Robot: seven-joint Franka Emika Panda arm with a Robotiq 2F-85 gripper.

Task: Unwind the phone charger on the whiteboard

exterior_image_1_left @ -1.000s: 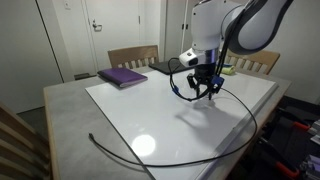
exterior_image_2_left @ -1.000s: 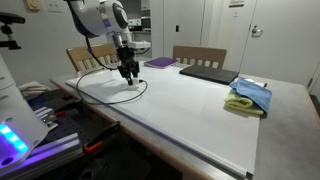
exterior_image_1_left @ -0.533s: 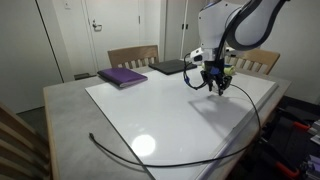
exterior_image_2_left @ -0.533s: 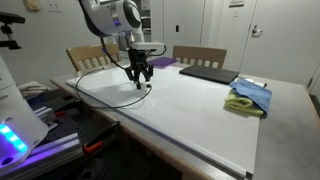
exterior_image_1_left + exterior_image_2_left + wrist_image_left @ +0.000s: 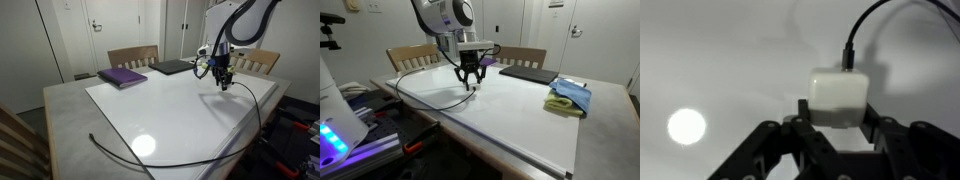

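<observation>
The robot's gripper will release the white plug block on the whiteboard (image 5: 243,81) close to its far corner, in front of a wooden chair.
My gripper (image 5: 836,112) is shut on the white plug block (image 5: 839,95) of the phone charger and holds it just above the whiteboard (image 5: 710,60). The black cable (image 5: 858,35) leaves the top of the block. In both exterior views the gripper (image 5: 224,84) (image 5: 471,84) hangs over the whiteboard (image 5: 150,110) (image 5: 520,110). The thin black cable (image 5: 180,163) trails from it in a long open curve across the board to its loose end near the board's corner. It also shows in an exterior view (image 5: 435,100).
A purple book (image 5: 122,76) and a dark laptop (image 5: 173,67) lie at the board's far side. A blue and yellow cloth (image 5: 569,97) lies on the grey tabletop (image 5: 60,130). Wooden chairs (image 5: 133,57) stand behind the table.
My gripper has carried the plug block across the whiteboard toward the end where the cloth lies, drawing the cable out behind it into a longer, flatter curve.
</observation>
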